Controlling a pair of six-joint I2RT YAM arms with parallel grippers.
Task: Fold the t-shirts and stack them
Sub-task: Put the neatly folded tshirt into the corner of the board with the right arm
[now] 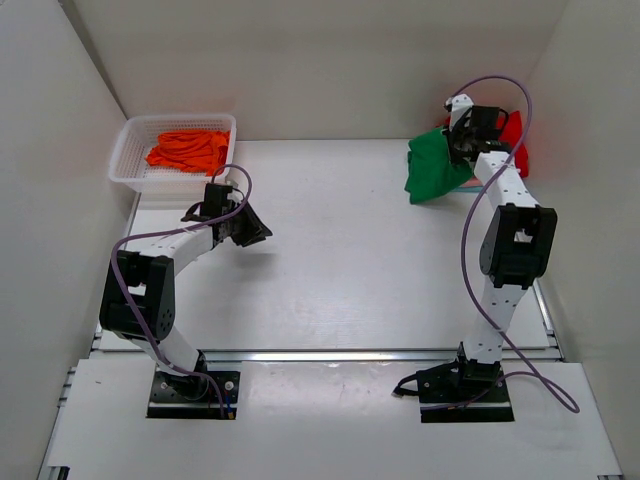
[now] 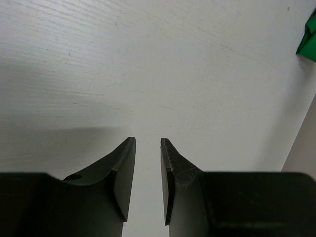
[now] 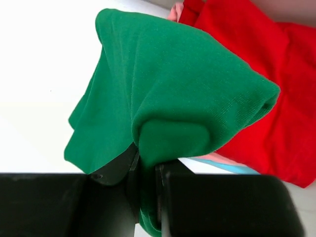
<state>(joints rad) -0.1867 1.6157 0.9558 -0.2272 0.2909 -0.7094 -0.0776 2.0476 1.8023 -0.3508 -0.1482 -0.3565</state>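
The robot's right gripper should release the green t-shirt on top of the red t-shirt (image 1: pixel 483 142) (image 3: pixel 247 91), above the pink and teal cloth.
My right gripper (image 1: pixel 458 143) is shut on the green t-shirt (image 1: pixel 434 168) at the back right and holds it bunched, hanging down to the table. In the right wrist view the green cloth (image 3: pixel 173 84) is pinched between the jaws of the gripper (image 3: pixel 147 170). A red t-shirt (image 3: pixel 256 84) lies behind it, with pink and teal cloth edges (image 3: pixel 232 165) under it; the red shirt (image 1: pixel 514 135) shows by the right wall. An orange t-shirt (image 1: pixel 188 151) lies in the white basket (image 1: pixel 125 160). My left gripper (image 1: pixel 256 228) is slightly open and empty above bare table (image 2: pixel 148 143).
The white lattice basket stands at the back left corner. White walls close in the table on the left, back and right. A corner of the green shirt (image 2: pixel 308 37) shows at the right edge of the left wrist view.
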